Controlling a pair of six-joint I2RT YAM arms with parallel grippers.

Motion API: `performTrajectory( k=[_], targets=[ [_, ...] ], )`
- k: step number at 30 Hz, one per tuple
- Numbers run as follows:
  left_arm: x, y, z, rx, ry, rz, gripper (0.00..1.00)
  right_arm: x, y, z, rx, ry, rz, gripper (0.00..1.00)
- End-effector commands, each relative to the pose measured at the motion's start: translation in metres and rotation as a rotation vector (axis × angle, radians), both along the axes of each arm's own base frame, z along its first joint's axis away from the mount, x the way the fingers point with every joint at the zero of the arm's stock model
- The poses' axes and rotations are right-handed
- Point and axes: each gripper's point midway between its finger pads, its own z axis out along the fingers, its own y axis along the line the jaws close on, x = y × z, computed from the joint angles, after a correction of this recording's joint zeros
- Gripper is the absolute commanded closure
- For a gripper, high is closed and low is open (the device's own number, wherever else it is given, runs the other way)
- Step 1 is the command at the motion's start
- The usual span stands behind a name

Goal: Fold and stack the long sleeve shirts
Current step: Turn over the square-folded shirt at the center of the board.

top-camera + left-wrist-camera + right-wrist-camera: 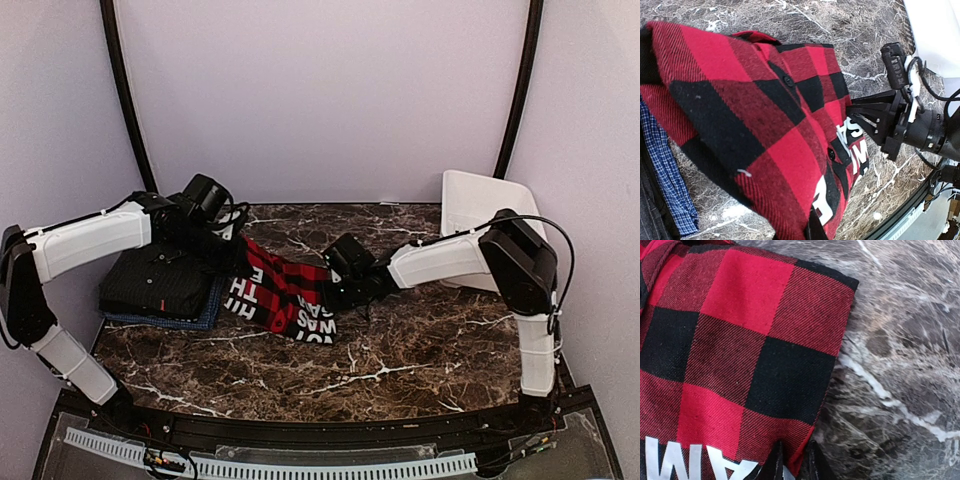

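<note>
Next, I let go of the red-and-black checked shirt with my left gripper, leaving it flat on the marble [326, 316] [855, 142] by the fingertips of my right gripper.
The red-and-black checked shirt [285, 290] with white block letters lies crumpled at mid-table. My left gripper [232, 250] is shut on its far left corner, and in the left wrist view the cloth [755, 115] drapes over and hides most of the fingers. My right gripper [795, 465] pinches the shirt's right hem [740, 340] between narrow jaws, low against the marble. A folded black shirt [160, 280] with a small red tag rests on a blue shirt [205, 315] at the left. The blue one's checked edge [665, 165] shows beside the red cloth.
A white plastic basket [480, 215] stands at the back right, behind the right arm. Dark marble tabletop [420, 350] stretches in front of the shirts. The right arm's gripper [860, 112] reaches in close to the left wrist.
</note>
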Motion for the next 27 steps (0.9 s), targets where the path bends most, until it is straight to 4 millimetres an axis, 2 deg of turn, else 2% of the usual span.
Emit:
performTrajectory(
  k=[1,4,9,14,18,22,27],
  targets=[
    [0.003,-0.004,0.043,-0.065,-0.084,-0.022,1.0,-0.018,0.015,-0.024,-0.067,0.026,0.062,0.84],
    [0.006,-0.01,0.055,-0.097,-0.106,-0.037,1.0,-0.026,0.037,-0.029,-0.038,0.047,0.1,0.85],
    [0.014,-0.025,0.07,-0.152,-0.129,-0.074,1.0,-0.039,0.085,-0.026,0.09,0.085,0.157,0.85],
    [0.025,-0.054,0.081,-0.265,-0.115,-0.117,1.0,-0.051,0.134,-0.013,0.302,0.122,0.193,0.85],
    [0.028,-0.079,0.077,-0.324,-0.088,-0.153,1.0,-0.052,0.164,0.004,0.481,0.15,0.212,0.85],
    [0.021,-0.096,0.054,-0.35,-0.02,-0.186,1.0,-0.051,0.174,0.014,0.564,0.145,0.216,0.85],
    [0.007,-0.098,0.036,-0.355,0.025,-0.197,1.0,-0.044,0.16,0.013,0.558,0.105,0.17,0.84]
  ],
)
